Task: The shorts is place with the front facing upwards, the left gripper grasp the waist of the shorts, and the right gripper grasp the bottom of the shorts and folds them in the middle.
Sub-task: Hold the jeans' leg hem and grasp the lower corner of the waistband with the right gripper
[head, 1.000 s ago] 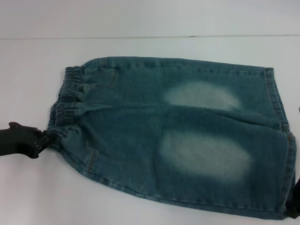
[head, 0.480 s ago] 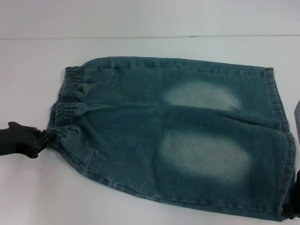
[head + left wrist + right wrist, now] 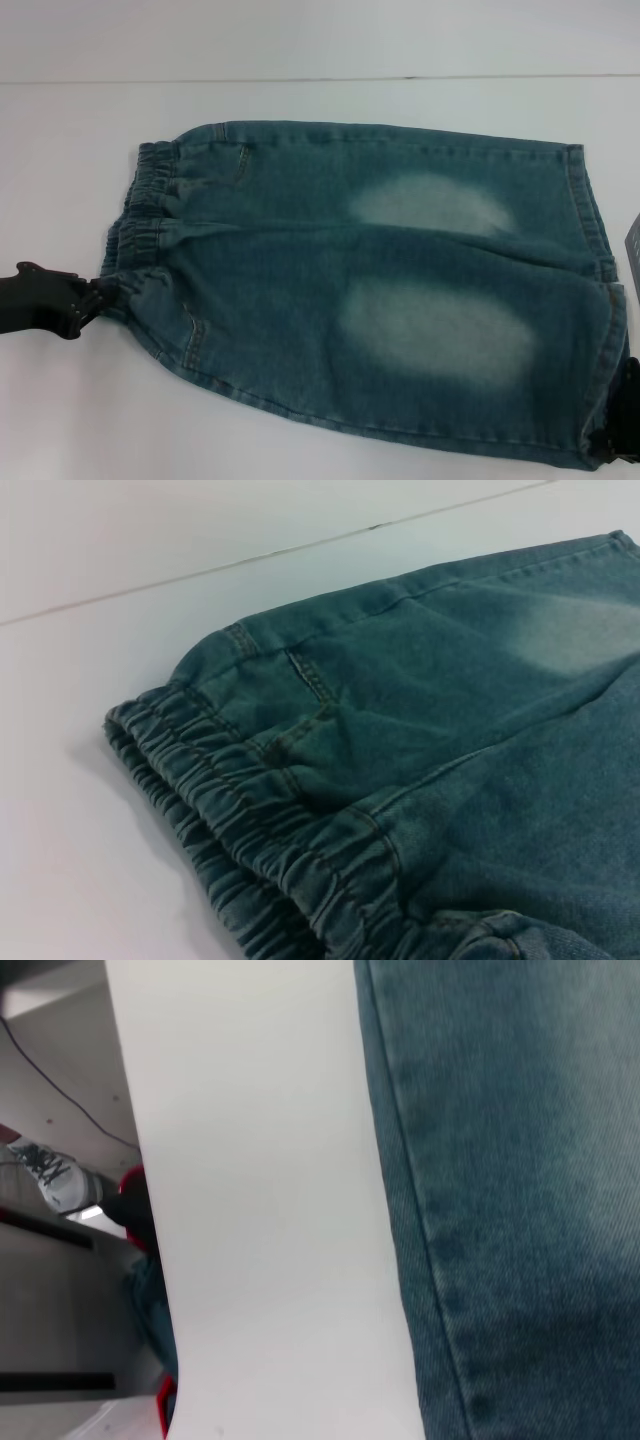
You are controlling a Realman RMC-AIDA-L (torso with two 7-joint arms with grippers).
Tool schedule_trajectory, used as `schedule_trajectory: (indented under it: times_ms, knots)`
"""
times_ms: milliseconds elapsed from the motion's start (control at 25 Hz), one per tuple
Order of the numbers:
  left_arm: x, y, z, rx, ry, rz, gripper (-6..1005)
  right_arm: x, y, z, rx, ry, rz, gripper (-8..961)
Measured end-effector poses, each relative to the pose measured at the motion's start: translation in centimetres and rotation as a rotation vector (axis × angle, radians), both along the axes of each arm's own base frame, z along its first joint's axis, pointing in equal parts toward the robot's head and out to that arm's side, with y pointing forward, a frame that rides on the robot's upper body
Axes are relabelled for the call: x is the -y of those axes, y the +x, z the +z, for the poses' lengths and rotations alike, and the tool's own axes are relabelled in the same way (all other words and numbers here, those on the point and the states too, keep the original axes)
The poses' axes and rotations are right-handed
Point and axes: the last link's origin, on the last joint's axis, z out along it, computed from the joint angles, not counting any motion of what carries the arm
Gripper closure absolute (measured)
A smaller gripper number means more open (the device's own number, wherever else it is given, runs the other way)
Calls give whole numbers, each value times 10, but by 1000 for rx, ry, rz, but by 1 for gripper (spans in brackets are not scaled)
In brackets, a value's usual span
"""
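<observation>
Next, I open my right gripper, as the near hem corner of the shorts lies bunched inward at it, let the hem flatten, and take the corner's outer edge (image 3: 600, 464) before I fold.
The shorts (image 3: 380, 280) lie flat on the white table, front up, with two pale ovals showing. The waist of the shorts (image 3: 145, 200) is the ruffled band on the left; it shows in the lower left part of the left wrist view (image 3: 250, 830). The bottom of the shorts (image 3: 598, 220) is the stitched hems on the right; the right wrist view (image 3: 420, 1220) shows the long near side. My left gripper (image 3: 97, 297) is shut on the waist's near corner, where the fabric is bunched. My right gripper (image 3: 622, 440) shows only as a dark shape at the near hem corner, mostly out of frame.
The white table (image 3: 300, 420) runs to a back edge line (image 3: 300, 79). A grey object (image 3: 633, 243) pokes in at the right edge. In the right wrist view the table's near edge (image 3: 140, 1210) drops to the floor, where a shoe (image 3: 50, 1175) lies.
The dark right gripper has shifted slightly inward and up at the near hem corner, and the hem edge there has moved a little to the left. The grey object has appeared at the right edge. The left gripper has not moved.
</observation>
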Motion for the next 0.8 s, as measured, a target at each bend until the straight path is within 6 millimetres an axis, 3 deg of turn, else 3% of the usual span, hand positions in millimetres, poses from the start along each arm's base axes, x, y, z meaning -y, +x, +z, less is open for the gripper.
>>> schedule_trajectory:
  times_ms: [600, 800]
  knots:
    - [0, 0, 1, -1, 3, 1, 892, -2, -3, 3, 9, 21, -54, 870]
    - [0, -1, 1, -2, 7, 4, 889, 0, -3, -2, 35, -3, -49, 631]
